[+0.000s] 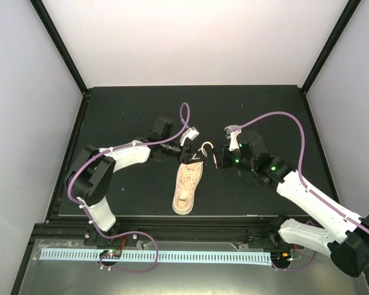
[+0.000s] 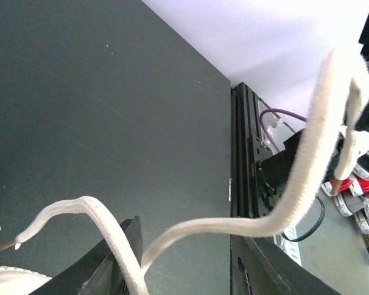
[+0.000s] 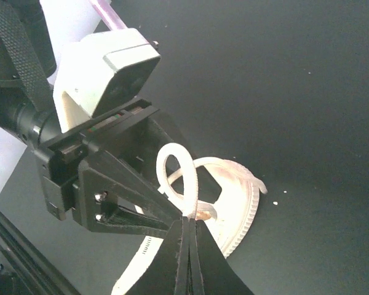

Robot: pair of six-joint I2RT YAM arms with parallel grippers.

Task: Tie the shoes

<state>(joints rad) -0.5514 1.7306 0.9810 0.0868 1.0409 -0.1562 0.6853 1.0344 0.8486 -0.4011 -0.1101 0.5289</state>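
The right gripper holds one lace and the other lace curls by the left gripper, so the left gripper will pinch both where they meet point(image 2: 142, 265), then hand them over.
The beige sneaker point(image 1: 187, 187) lies on the black mat, its toe toward the near edge; it also shows in the right wrist view point(image 3: 237, 206). Its off-white laces point(image 1: 204, 147) rise above the tongue end. My right gripper point(image 1: 214, 161) is shut on a lace loop point(image 3: 175, 161), pinched at the tips point(image 3: 189, 220) just above the shoe. My left gripper point(image 1: 193, 155) sits close on the other side of the laces. Its jaws stand apart point(image 2: 184, 236), and a lace strand point(image 2: 307, 166) runs between them up to the right. A second lace end point(image 2: 55, 215) curls to the left.
The black mat point(image 1: 123, 190) ends at a metal frame rail point(image 1: 172, 233) along the near side. Black corner posts point(image 1: 61, 46) and white walls ring the workspace. Purple cables point(image 1: 295, 126) arc over both arms. The mat's edge and frame point(image 2: 243, 153) show in the left wrist view.
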